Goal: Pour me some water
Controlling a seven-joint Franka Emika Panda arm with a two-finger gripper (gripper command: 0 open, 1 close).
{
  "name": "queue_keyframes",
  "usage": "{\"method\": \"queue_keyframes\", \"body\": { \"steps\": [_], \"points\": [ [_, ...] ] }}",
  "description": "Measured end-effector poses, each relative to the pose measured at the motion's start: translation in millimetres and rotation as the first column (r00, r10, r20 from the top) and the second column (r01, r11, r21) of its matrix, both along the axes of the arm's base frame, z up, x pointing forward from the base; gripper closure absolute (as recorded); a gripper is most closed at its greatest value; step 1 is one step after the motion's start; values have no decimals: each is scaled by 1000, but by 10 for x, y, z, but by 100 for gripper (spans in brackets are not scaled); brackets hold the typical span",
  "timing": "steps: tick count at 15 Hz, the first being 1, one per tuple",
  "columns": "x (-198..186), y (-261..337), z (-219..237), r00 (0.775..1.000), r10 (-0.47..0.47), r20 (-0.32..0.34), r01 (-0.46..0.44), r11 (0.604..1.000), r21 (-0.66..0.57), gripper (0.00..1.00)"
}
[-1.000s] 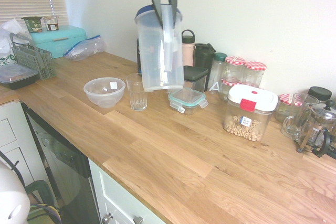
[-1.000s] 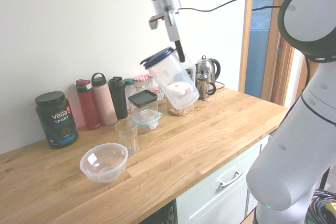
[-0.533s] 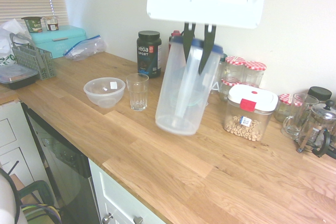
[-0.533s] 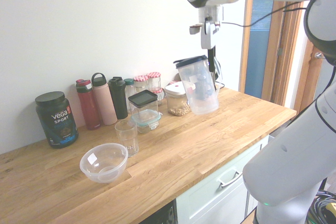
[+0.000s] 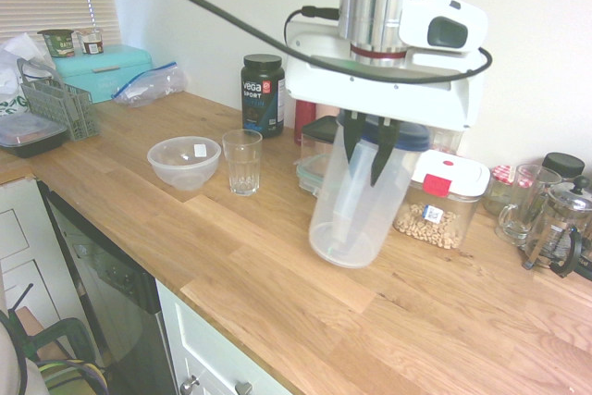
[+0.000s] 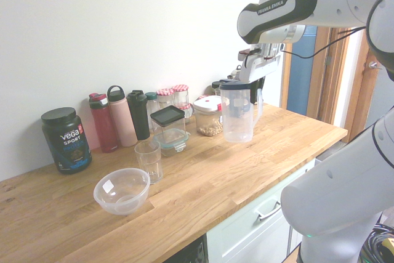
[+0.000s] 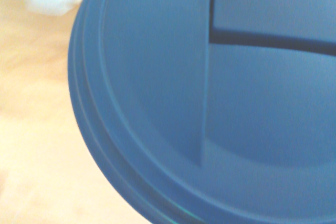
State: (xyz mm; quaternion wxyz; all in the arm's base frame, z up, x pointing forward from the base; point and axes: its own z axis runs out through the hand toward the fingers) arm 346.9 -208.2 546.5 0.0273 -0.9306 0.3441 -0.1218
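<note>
The white-lidded container is on the wooden counter. With my gripper, I next set the clear plastic pitcher, now held in the air above the counter, down on the wooden counter (image 6: pixel 244 142) just beside that container.
A clear plastic pitcher (image 5: pixel 356 201) with a blue lid stands upright, its base at or just above the wooden counter (image 5: pixel 277 293). My gripper (image 5: pixel 365 143) is shut on the pitcher's handle from above, dark fingers on either side of it. In the second exterior view the pitcher (image 6: pixel 237 115) hangs under the gripper (image 6: pixel 252 80), just to the right of the white-lidded container. The blue lid (image 7: pixel 210 103) fills the wrist view. An upright drinking glass (image 5: pixel 242 162) (image 6: pixel 148 161) stands well away from the pitcher, beside a clear bowl (image 5: pixel 184 162) (image 6: pixel 122 190). I cannot tell whether the pitcher holds water.
Along the wall stand a black protein tub (image 5: pixel 263 94), bottles (image 6: pixel 117 118), jars and a white-lidded container of nuts (image 5: pixel 439 196). A French press (image 5: pixel 560 224) is further along. A dish rack (image 5: pixel 60 104) sits at the far end. The counter's front edge runs close by.
The arm has carried the pitcher from near the glass, where it was tilted, along the counter away from it, turned it upright and lowered it to the counter.
</note>
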Motion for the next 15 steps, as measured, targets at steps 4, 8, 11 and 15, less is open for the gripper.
{"method": "queue_keyframes", "body": {
  "steps": [4, 8, 11, 15],
  "points": [
    [-84, -44, -166, 977, -144, 155, 152, 988, -41, 100],
    [-148, -52, -540, 927, -265, 265, 302, 947, -110, 100],
    [-111, 60, -685, 933, -276, 233, 310, 943, -124, 100],
    [1, 182, -786, 940, -288, 183, 309, 945, -102, 100]
  ]
}}
